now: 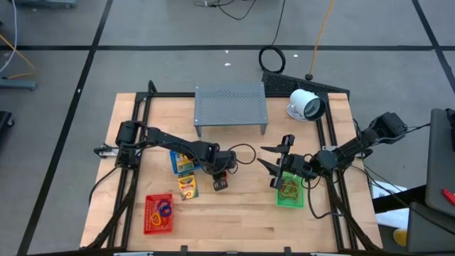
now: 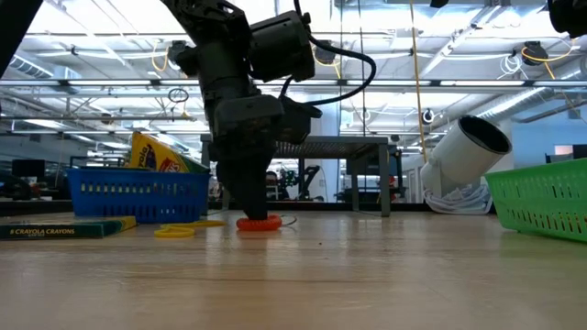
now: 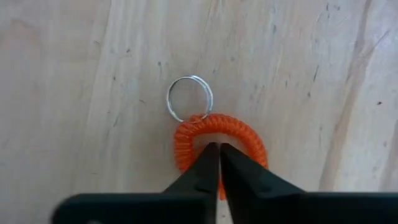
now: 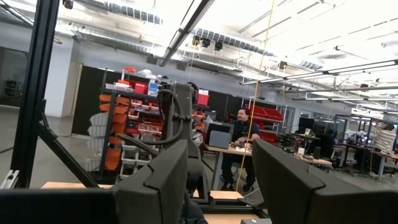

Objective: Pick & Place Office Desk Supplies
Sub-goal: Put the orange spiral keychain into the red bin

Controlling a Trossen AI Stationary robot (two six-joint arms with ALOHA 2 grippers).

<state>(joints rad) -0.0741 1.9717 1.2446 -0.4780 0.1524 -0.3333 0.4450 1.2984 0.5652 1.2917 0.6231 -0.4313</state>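
Note:
My shut left fingers meet inside the orange loop's hollow middle; I need to open, shift, then pinch the orange loop's coiled side (image 3: 184, 149).
An orange coiled loop (image 3: 217, 127) with a small metal ring (image 3: 189, 99) lies flat on the wood table, mid-table in the high view. My left gripper (image 3: 219, 149) stands on it, pointing down, fingers shut; the low view shows the left gripper (image 2: 252, 213) at the orange loop (image 2: 260, 223). My right gripper (image 1: 279, 165) hovers open above the green basket (image 1: 290, 192), which holds a tan loop. A blue basket (image 1: 183, 162) holds a yellow crayon pack (image 2: 156, 156). Another crayon pack (image 1: 187, 186) lies flat beside it. A red basket (image 1: 158, 213) holds loops. My left gripper comes at the orange loop from above, pointing down. Its shut fingers (image 3: 205, 168) cover the loop's near side, and the tips end over the loop's middle (image 3: 219, 140). The loop lies flat on the table. The fingers themselves hide the place of contact.
The grey perforated stand (image 1: 231, 107) sits at the table's far middle, the white round device (image 1: 307, 105) to its right. A yellow loop (image 2: 174, 232) lies on the table near the blue basket. Bare wood shows along the near edge between the red and green baskets.

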